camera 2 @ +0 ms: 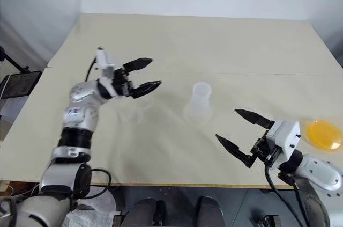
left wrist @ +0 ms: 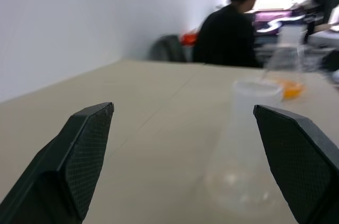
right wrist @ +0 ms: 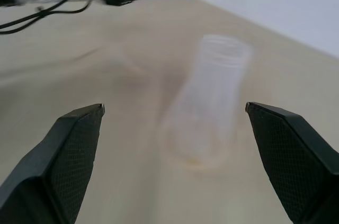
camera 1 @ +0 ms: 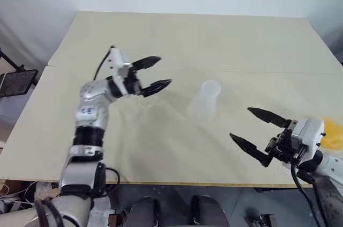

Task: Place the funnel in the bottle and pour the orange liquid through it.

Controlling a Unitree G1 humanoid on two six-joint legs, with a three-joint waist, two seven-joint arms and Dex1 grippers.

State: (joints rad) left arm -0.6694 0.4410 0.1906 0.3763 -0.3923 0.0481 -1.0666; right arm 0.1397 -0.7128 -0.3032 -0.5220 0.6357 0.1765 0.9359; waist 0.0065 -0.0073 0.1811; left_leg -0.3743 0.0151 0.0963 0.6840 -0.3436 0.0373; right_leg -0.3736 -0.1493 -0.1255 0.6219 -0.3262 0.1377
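Observation:
The robot's left gripper needs to next move down to the wide rim of the clear funnel (camera 1: pixel 144 112) on the table below it and close there.
The clear bottle (camera 1: pixel 206 101) stands upright mid-table, its mouth up. Left of it my left gripper (camera 1: pixel 165 71) hovers open above the table, pointing at the bottle, nothing between its fingers. A faint see-through shape (camera 1: pixel 144 101) lies on the table just below that gripper; it may be the funnel, but I cannot tell. The orange liquid (camera 2: pixel 323 133) sits in a clear conical flask at the table's right edge, behind my right hand. My right gripper (camera 2: pixel 226 124) is open and empty, near the front edge, aimed at the bottle from the right.
The beige table (camera 1: pixel 187 39) has a seam running across its middle. A black stand (camera 1: pixel 16 82) is off its left edge. In the left wrist view a seated person in black (left wrist: pixel 228 28) is beyond the table.

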